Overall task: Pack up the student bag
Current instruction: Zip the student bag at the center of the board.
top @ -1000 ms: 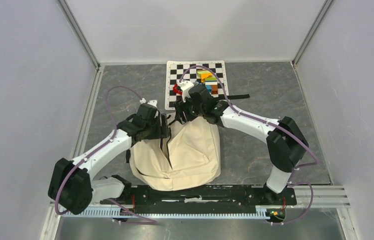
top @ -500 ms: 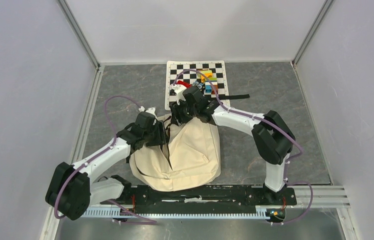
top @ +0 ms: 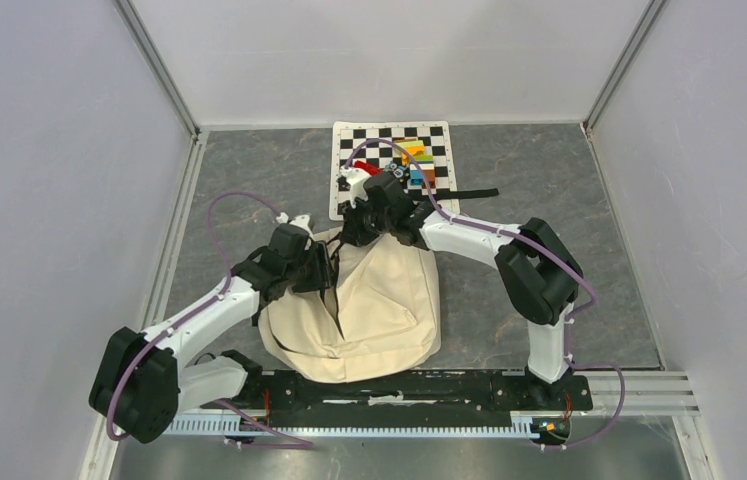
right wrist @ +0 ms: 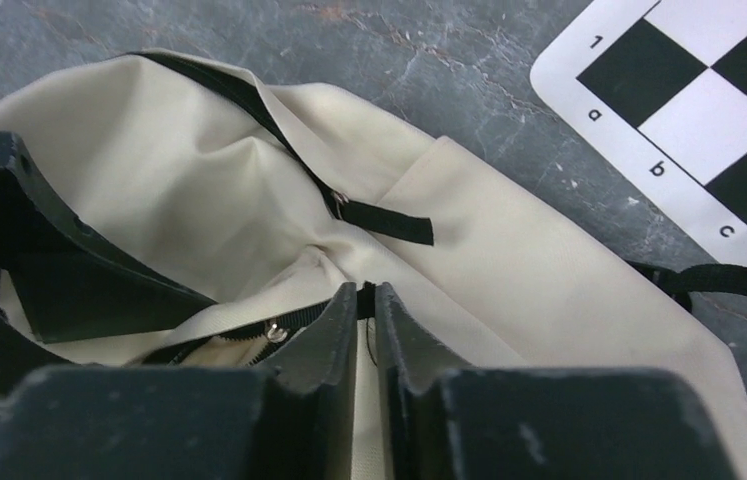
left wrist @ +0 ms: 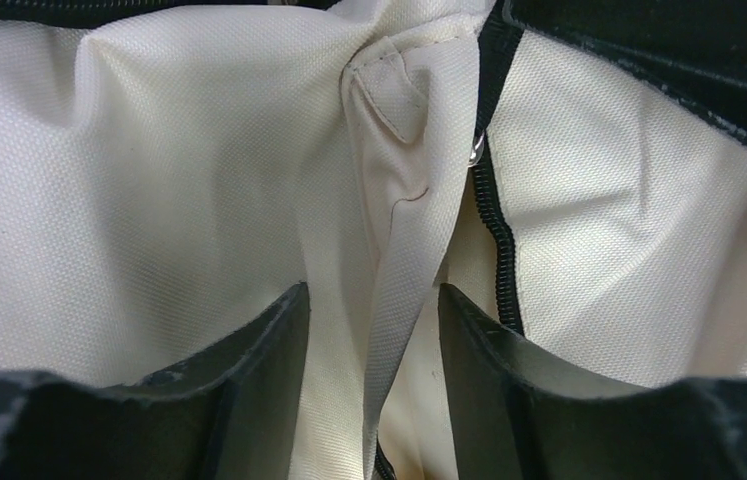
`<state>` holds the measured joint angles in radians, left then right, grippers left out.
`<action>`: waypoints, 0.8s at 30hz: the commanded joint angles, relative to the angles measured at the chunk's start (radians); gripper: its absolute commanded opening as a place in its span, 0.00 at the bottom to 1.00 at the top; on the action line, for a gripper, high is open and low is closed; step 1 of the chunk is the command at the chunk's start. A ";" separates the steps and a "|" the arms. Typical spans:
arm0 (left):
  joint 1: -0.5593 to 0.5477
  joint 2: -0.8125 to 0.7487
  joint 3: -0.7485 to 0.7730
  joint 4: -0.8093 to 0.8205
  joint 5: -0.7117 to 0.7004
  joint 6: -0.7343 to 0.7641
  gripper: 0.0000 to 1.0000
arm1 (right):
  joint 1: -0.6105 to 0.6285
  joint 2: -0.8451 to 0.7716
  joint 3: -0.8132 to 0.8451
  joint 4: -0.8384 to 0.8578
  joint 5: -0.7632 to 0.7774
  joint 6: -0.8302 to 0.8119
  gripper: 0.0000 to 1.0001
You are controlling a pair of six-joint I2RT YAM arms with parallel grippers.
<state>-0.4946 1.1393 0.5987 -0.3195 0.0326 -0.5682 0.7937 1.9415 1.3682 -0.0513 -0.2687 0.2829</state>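
Note:
My left gripper needs to pinch the fold's top end (left wrist: 394, 90) before my right gripper pulls the black tab, because it is too far down around the raised fold now.
The student bag (top: 379, 310), cream fabric with black trim, lies flat at the table's middle front, its top toward the back. My left gripper (top: 327, 268) presses down on its upper left. In the left wrist view a raised fold of cream fabric (left wrist: 389, 280) fills the gap between the fingers of this gripper (left wrist: 372, 300), beside the black zipper (left wrist: 497, 260). My right gripper (top: 353, 232) is at the bag's top edge. In its wrist view the right gripper (right wrist: 365, 292) is nearly shut, pinching a small black tab at the zipper's end (right wrist: 299, 318).
A checkered board (top: 349, 150) lies behind the bag, with coloured blocks (top: 414, 155) and a red item (top: 369, 170) on it. A black strap (top: 474, 193) trails right from the bag's top. Grey walls close in on both sides.
The right jaws have closed onto the black tab, and that arm shifted slightly left toward the bag's top. The left jaws narrowed around the fabric fold.

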 commanded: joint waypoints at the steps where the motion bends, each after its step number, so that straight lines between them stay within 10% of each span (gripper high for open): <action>1: 0.003 -0.032 0.022 -0.022 -0.026 -0.027 0.62 | 0.001 -0.001 0.021 0.098 -0.029 0.017 0.08; 8: 0.003 -0.164 0.128 -0.189 -0.069 -0.028 0.86 | 0.005 -0.117 -0.071 0.198 -0.042 0.032 0.00; 24: 0.053 -0.052 0.310 -0.214 -0.039 0.028 0.84 | 0.165 -0.353 -0.379 0.322 0.023 0.124 0.00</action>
<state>-0.4603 1.0035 0.8623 -0.6048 -0.0513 -0.5716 0.9188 1.6279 1.0317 0.2035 -0.2619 0.3618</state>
